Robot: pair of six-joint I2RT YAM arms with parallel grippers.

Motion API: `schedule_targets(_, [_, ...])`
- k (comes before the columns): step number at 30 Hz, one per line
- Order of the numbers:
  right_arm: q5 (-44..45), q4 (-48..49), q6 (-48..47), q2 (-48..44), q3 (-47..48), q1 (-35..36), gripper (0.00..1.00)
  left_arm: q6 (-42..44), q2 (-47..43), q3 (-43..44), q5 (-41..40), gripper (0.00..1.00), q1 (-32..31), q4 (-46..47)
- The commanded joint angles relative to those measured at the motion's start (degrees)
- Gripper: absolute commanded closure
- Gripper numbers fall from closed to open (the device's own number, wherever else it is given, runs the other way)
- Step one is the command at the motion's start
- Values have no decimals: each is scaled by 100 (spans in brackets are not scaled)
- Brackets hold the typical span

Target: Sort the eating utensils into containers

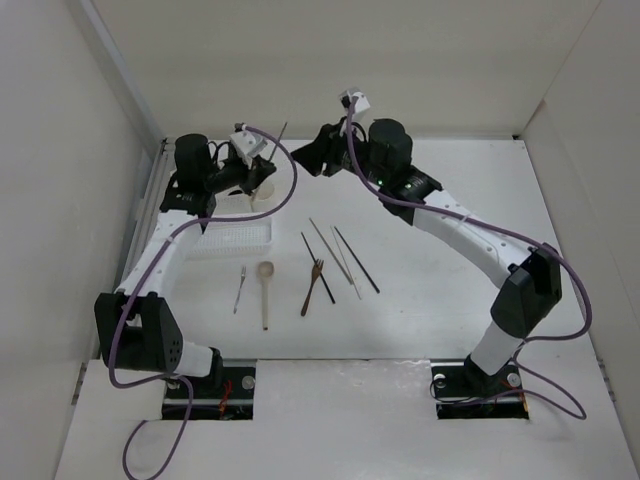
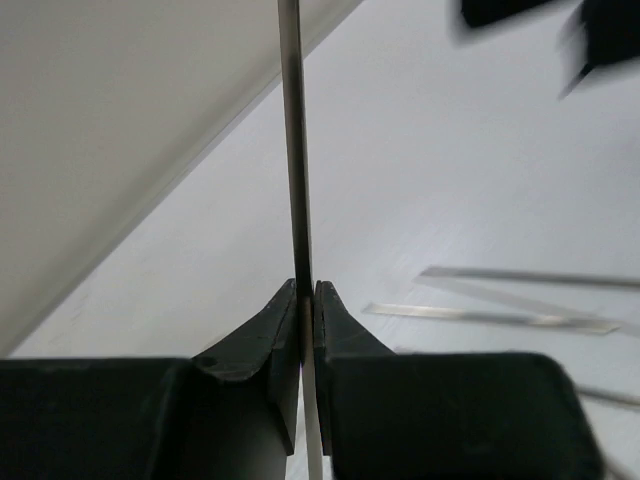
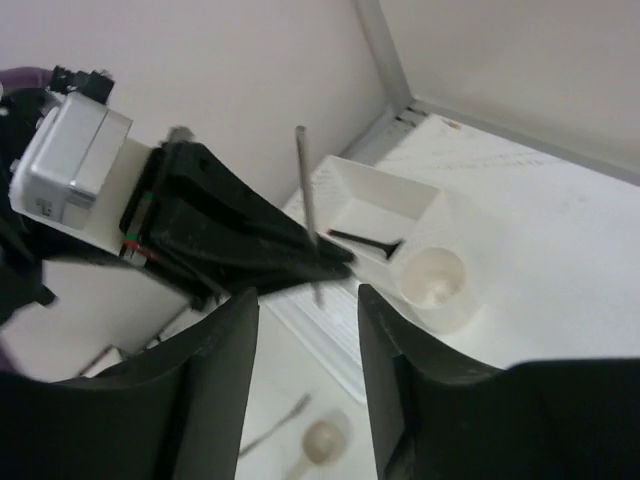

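Next, my left gripper sets the slim dark chopstick down inside the ribbed tray point(image 1: 232, 225), placing it along the side of the tray that is nearest the white box.
My left gripper point(image 2: 307, 290) is shut on a thin dark chopstick point(image 2: 292, 150) that stands upright. In the top view it is at the back left point(image 1: 262, 163), above the containers. My right gripper point(image 3: 305, 300) is open and empty, facing the left gripper point(image 3: 250, 240) from close by. Below them are a white box point(image 3: 400, 185) holding a dark spoon point(image 3: 365, 241), a round cream cup point(image 3: 433, 280) and a ribbed tray point(image 1: 240, 236). On the table lie a metal fork point(image 1: 240, 288), a pale wooden spoon point(image 1: 265, 290), a brown wooden fork point(image 1: 313, 285) and several chopsticks point(image 1: 345, 258).
White walls close in the back and both sides of the table. The left arm's body covers most of the box in the top view. Purple cables loop over both arms.
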Motion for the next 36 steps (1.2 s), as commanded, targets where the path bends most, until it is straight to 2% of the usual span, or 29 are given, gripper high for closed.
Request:
schedule_targets(1, [18,275,0,-500,-401,-381,50,3313,-163,169,-1257,100,326,-1798])
schedule_targets(2, [18,275,0,-597,-525,-469,46,3763,-163,90,-1428,100,423,-1939])
schedule_targets(3, [18,275,0,-780,-639,-548,46,4176,-233,20,-1516,100,685,-2211])
schedule_targets(4, [18,275,0,-860,-866,-697,46,4955,-233,-94,-1570,100,800,-2361])
schedule_targets(6, [88,275,-52,-1071,-1070,-830,46,5802,-181,-209,-1675,100,1064,-2686])
schedule_targets(8, [167,275,-53,-1125,-1272,-936,46,6697,-181,-445,-1807,100,1126,-2934])
schedule_targets(12, [167,275,-53,-1195,-1334,-1077,48,7710,-119,-1096,-2009,100,1127,-2803])
schedule_targets(16, [106,275,-53,-1142,-1334,-1190,48,7801,126,-1414,-2256,100,1127,-2258])
schedule_targets(20, [53,275,-53,-1011,-1211,-1191,48,7582,671,-1194,-2335,100,1127,-2257])
schedule_targets(29, [53,275,-53,-853,-1098,-1296,49,8179,1015,-1247,-2669,100,1127,-2204])
schedule_targets(33, [0,223,-53,-852,-1044,-1349,49,7907,1076,-1195,-2669,100,1127,-1958])
schedule_targets(34, [0,222,-53,-800,-1044,-1349,48,7907,1128,-1194,-2669,99,1179,-1958])
schedule_targets(36, [0,222,-53,-800,-992,-1401,46,7907,1129,-1194,-2669,91,1179,-1958])
